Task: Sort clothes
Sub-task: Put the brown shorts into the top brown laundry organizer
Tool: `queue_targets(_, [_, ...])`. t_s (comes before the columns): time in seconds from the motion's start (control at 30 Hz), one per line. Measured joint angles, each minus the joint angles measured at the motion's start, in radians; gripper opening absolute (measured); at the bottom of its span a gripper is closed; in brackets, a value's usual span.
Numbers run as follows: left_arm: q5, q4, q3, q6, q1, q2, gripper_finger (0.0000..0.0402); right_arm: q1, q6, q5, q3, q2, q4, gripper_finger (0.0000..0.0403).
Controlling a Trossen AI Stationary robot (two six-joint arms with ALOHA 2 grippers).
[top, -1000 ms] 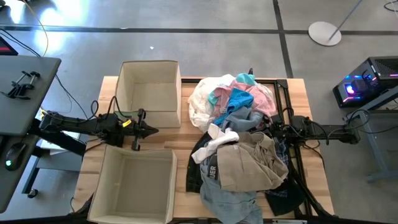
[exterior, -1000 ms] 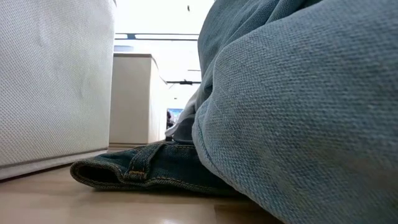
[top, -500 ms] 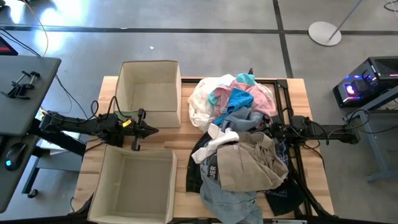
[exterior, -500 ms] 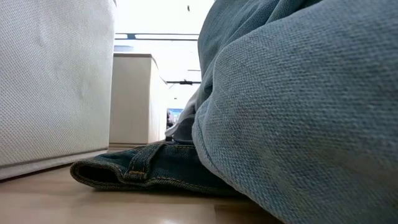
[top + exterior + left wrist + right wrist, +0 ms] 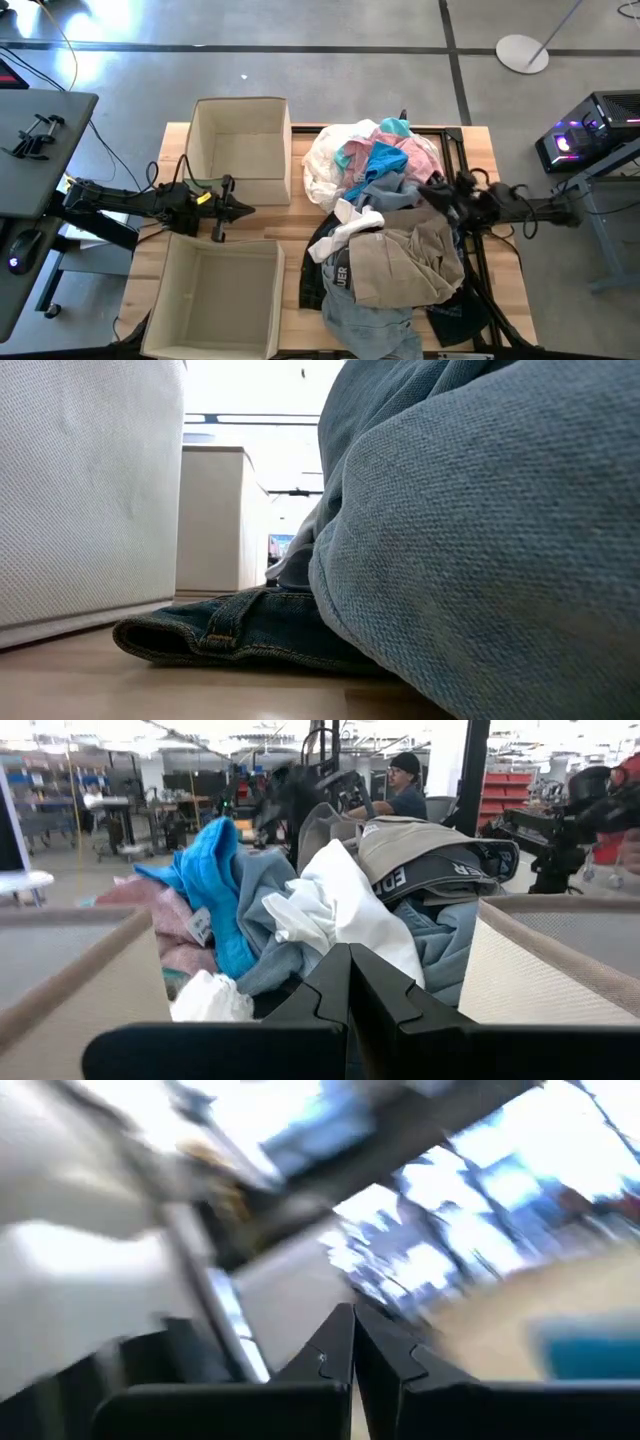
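My right gripper is going to close on the near part of the beige garment (image 5: 398, 284), just past the pale denim at the front of the heap.
The clothes (image 5: 385, 230) lie in a mixed heap on the table's right half: white, pink and turquoise at the far side, beige, pale denim and black near. In the low view pale denim (image 5: 480, 540) fills the right and a dark denim waistband (image 5: 230, 635) lies on the wood. My left gripper (image 5: 240, 209) is shut and level between the two bins, pointing at the heap (image 5: 340, 910); its shut fingers (image 5: 350, 980) hold nothing. My right gripper (image 5: 428, 188) is shut, tipped upward over the heap's right edge; its fingers (image 5: 353, 1340) hold nothing.
A beige fabric bin (image 5: 240, 150) stands at the far left and another (image 5: 215, 300) at the near left. A strip of bare wood (image 5: 295, 235) runs between bins and heap. A black metal frame (image 5: 470, 270) lies along the table's right. A person (image 5: 405, 785) sits in the room beyond.
My right gripper has risen and tipped its fingers upward, shifting a little toward the far edge over the heap's right side; it stays shut. The clothes have not moved.
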Motion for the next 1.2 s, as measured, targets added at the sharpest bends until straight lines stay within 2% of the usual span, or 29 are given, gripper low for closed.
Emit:
queue_targets(0.1, [0.0, 0.002, 0.0, -0.043, 0.0, 0.0, 0.0, 0.066, -0.195, -0.018, 0.014, 0.115, 0.238, 0.0])
queue_targets(0.2, [0.0, 0.007, 0.0, -0.048, 0.0, 0.0, 0.0, 0.116, -0.339, -0.02, 0.072, 0.228, 0.378, 0.0])
queue_targets(0.33, [0.0, 0.008, 0.0, -0.083, 0.0, 0.0, 0.0, 0.132, -0.489, -0.021, 0.225, 0.369, 0.373, 0.0])
queue_targets(0.4, [0.001, 0.008, 0.0, -0.114, 0.0, 0.0, 0.0, 0.132, -0.549, -0.02, 0.33, 0.434, 0.307, 0.0])
queue_targets(0.5, [0.001, 0.007, 0.0, -0.136, 0.0, 0.0, 0.0, 0.132, -0.594, 0.009, 0.528, 0.524, 0.033, 0.0])
queue_targets(0.63, [0.001, 0.008, 0.0, -0.156, 0.0, 0.0, 0.0, 0.132, -0.533, 0.15, 0.853, 0.666, -0.587, 0.0002])
queue_targets(0.73, [-0.001, 0.009, 0.0, -0.162, 0.0, 0.0, 0.0, 0.132, -0.423, 0.166, 1.104, 0.809, -1.033, 0.0022])
queue_targets(0.83, [-0.014, 0.021, 0.0, -0.173, 0.0, 0.0, 0.0, 0.137, -0.248, 0.09, 1.332, 0.964, -1.382, 0.0069])
queue_targets(0.93, [-0.033, 0.037, 0.0, -0.173, 0.0, 0.0, 0.0, 0.154, -0.11, -0.02, 1.529, 1.111, -1.648, 0.0132])
queue_targets(1.07, [-0.044, 0.063, 0.0, -0.176, 0.0, 0.0, 0.0, 0.189, 0.082, -0.129, 1.739, 1.28, -1.942, 0.0211])
queue_targets(1.2, [-0.03, 0.064, 0.0, -0.18, 0.0, 0.0, 0.0, 0.235, 0.238, -0.193, 1.876, 1.407, -2.174, 0.0248])
